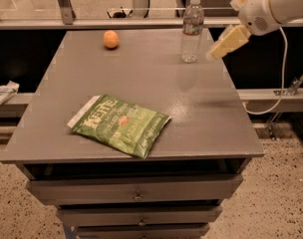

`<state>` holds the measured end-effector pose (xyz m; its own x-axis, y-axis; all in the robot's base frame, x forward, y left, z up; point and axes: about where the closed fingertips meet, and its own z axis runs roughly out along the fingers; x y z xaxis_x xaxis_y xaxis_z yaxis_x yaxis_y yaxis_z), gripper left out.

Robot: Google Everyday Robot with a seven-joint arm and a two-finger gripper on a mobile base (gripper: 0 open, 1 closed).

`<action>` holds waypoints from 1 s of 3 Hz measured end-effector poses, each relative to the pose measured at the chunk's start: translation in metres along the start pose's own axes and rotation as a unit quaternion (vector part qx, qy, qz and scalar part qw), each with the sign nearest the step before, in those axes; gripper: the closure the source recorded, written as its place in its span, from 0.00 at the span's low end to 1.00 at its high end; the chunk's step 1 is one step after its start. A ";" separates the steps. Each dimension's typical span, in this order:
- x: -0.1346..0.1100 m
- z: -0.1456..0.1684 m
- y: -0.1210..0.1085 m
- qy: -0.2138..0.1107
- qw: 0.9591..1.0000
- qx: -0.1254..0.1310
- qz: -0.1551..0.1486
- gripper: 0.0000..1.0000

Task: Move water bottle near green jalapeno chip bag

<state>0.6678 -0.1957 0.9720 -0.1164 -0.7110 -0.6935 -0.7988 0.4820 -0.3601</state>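
The upper half of the water bottle's body [192, 23], just under its white cap, should be the next part that I close my gripper around.
The water bottle [192, 30] stands upright near the far right edge of the grey table [201, 113]. It is clear, with a white cap and a label band. The green jalapeno chip bag [120, 124] lies flat near the table's front, left of the middle, with its white end strip to the left. My gripper [225, 43] hangs in the air just right of the bottle, at about the height of its lower half, apart from it. It holds nothing that I can see. The white arm [276, 4] reaches in from the upper right.
An orange [110, 39] sits on the far left part of the table. The table has drawers [136, 190] under its front edge. A metal rail [106, 21] runs behind the table. A cable [278, 88] hangs behind the arm at the right.
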 end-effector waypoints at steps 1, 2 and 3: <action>-0.020 0.031 -0.037 -0.058 0.998 0.011 0.022 0.00; -0.030 0.057 -0.061 -0.095 0.994 0.016 0.051 0.00; -0.028 0.090 -0.081 -0.128 0.986 0.017 0.109 0.00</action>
<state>0.7889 -0.1689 0.9647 -0.1268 -0.4378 -0.8901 -0.7509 0.6287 -0.2023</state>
